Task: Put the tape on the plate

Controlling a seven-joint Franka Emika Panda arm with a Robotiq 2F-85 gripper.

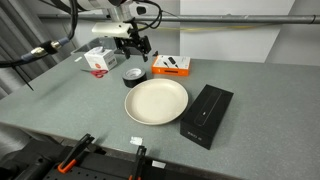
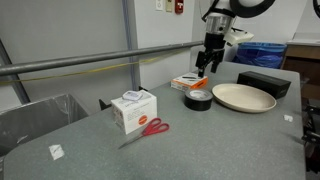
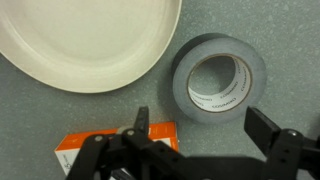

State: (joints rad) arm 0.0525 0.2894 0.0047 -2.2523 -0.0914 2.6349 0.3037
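The tape's side (image 1: 144, 73) (image 3: 183, 97) nearest the orange and white box is next for my gripper to go to and close on, with one finger inside the hole of the roll.
The tape (image 3: 216, 78) is a dark grey roll with a white inner core, lying flat on the grey table beside the plate; it shows in both exterior views (image 1: 132, 78) (image 2: 197, 100). The cream plate (image 3: 80, 40) lies just beside it, also in both exterior views (image 1: 156, 101) (image 2: 243, 97). My gripper (image 3: 203, 125) is open and empty, hovering above the table with its fingers (image 1: 137, 55) (image 2: 207, 66) spread near the roll, not touching it.
An orange and white box (image 3: 105, 150) lies under the gripper (image 1: 171, 66) (image 2: 187, 81). A long black box (image 1: 206, 114) sits beside the plate. A white box (image 2: 133, 110) and red-handled scissors (image 2: 150, 128) lie farther off.
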